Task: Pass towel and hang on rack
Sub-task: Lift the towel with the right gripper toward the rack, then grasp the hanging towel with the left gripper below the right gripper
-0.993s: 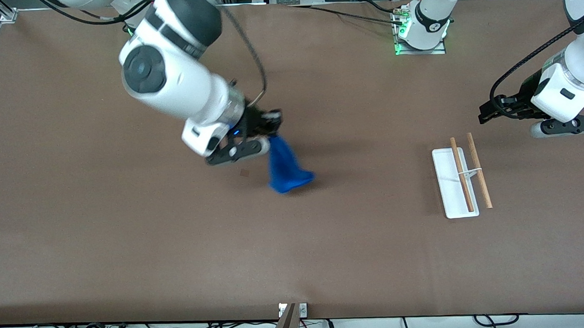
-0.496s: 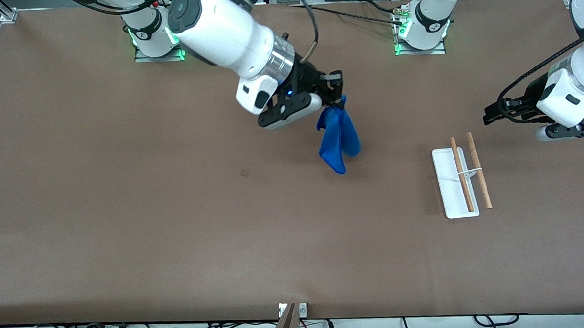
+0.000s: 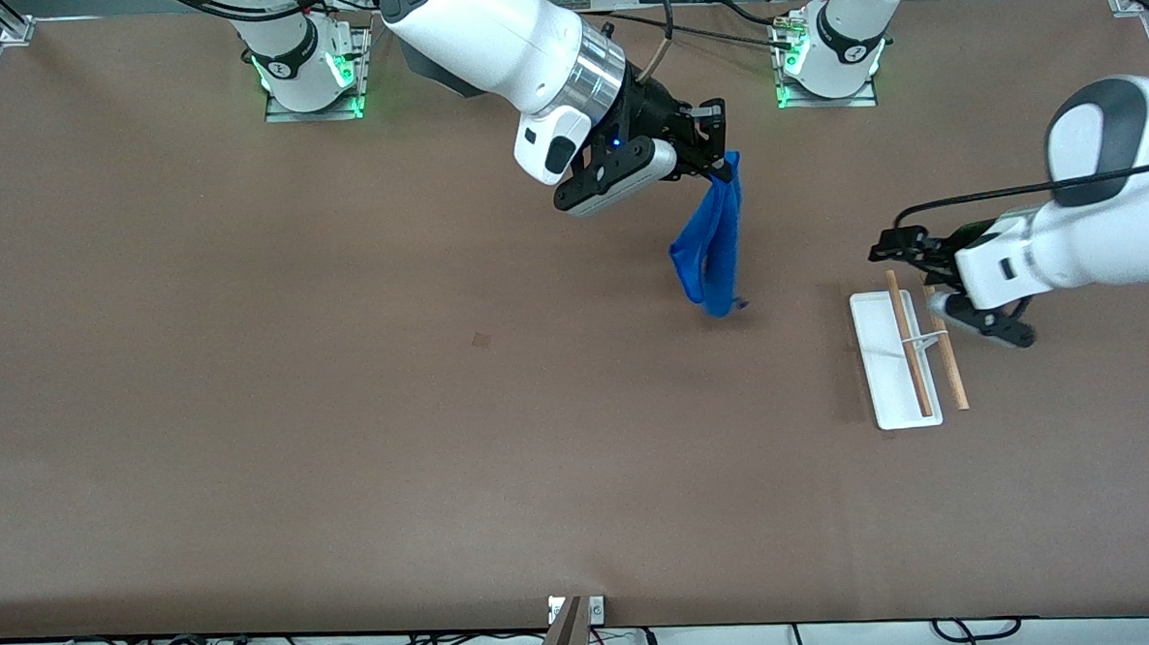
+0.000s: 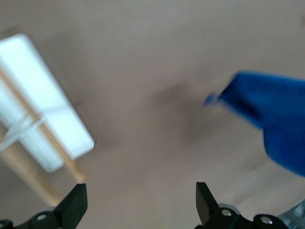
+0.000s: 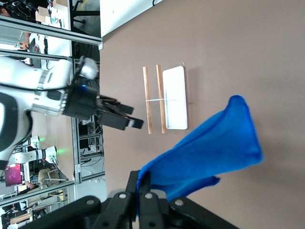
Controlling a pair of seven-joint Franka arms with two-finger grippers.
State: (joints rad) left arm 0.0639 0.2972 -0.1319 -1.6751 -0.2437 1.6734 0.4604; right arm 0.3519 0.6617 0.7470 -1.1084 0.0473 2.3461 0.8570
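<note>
Next, I close my left gripper on the blue towel's bottom corner [image 3: 726, 309] [image 4: 224, 97], next to its small loop, while my right gripper holds the top edge of the towel.
My right gripper [image 3: 723, 164] is shut on the top edge of a blue towel [image 3: 712, 249], which hangs free above the table's middle. Its closed fingers [image 5: 144, 183] pinch the towel [image 5: 205, 152] in the right wrist view. The rack [image 3: 882, 367], with a white base and two wooden rods [image 3: 910, 347], stands toward the left arm's end of the table. My left gripper [image 3: 886, 249] is open and empty over the end of the rack farther from the front camera. The left wrist view shows its gripper [image 4: 139, 205] wide apart, the rack [image 4: 52, 114] and the towel [image 4: 276, 119].
The brown table [image 3: 346, 420] has a small dark mark [image 3: 481, 340] near its middle. Both arm bases [image 3: 825, 59] stand along the table's edge farthest from the front camera. Cables lie past the edge nearest that camera.
My right gripper has carried the towel toward the left arm's end and lifted it off the table. My left gripper has come down over the rack.
</note>
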